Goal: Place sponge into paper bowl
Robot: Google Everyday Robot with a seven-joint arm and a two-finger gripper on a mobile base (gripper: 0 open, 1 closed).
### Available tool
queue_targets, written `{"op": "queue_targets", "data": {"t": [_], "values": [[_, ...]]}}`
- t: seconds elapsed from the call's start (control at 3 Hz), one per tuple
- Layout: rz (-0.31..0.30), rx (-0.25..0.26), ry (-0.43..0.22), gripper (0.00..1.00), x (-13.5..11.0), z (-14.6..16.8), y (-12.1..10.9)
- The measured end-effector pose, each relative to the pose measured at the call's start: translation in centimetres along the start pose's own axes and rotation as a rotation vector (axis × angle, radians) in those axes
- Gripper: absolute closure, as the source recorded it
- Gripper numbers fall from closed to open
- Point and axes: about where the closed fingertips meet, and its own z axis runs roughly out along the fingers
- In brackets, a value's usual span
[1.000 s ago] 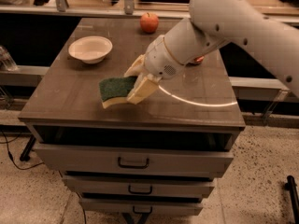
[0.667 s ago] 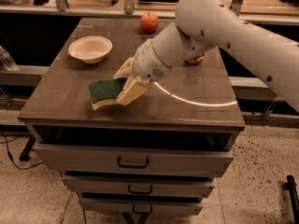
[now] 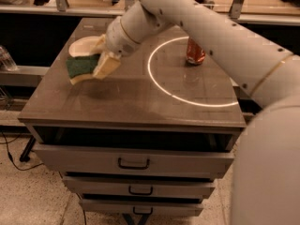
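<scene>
I will let go of the sponge with my gripper inside the far side of the white paper bowl [image 3: 90, 42].
My gripper [image 3: 97, 63] is shut on the sponge [image 3: 79, 66], dark green on top with a pale yellow base. It holds the sponge tilted in the air above the left part of the tabletop. The white paper bowl [image 3: 78, 45] stands at the table's far left. The sponge and the cream fingers [image 3: 107, 65] cover the bowl's near and right side, so only part of its rim shows.
A red can [image 3: 195, 51] stands at the back right of the brown tabletop [image 3: 140, 102], inside a bright ring of light [image 3: 161, 86]. Drawers with handles [image 3: 133, 163] sit below the front edge. My white arm [image 3: 211, 27] crosses the right side.
My gripper has carried the sponge left and toward the back, from the table's middle to the bowl. My arm has shifted; the red can now shows, the apple does not.
</scene>
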Motion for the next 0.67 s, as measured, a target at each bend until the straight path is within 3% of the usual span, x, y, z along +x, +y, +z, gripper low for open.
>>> {"op": "queue_targets", "data": {"t": [0.33, 0.67], "values": [[-0.115, 0.111, 0.034, 1.00, -3.89, -2.91, -6.77], [-0.111, 0.121, 0.032, 1.00, -3.98, -2.99, -6.78]]}}
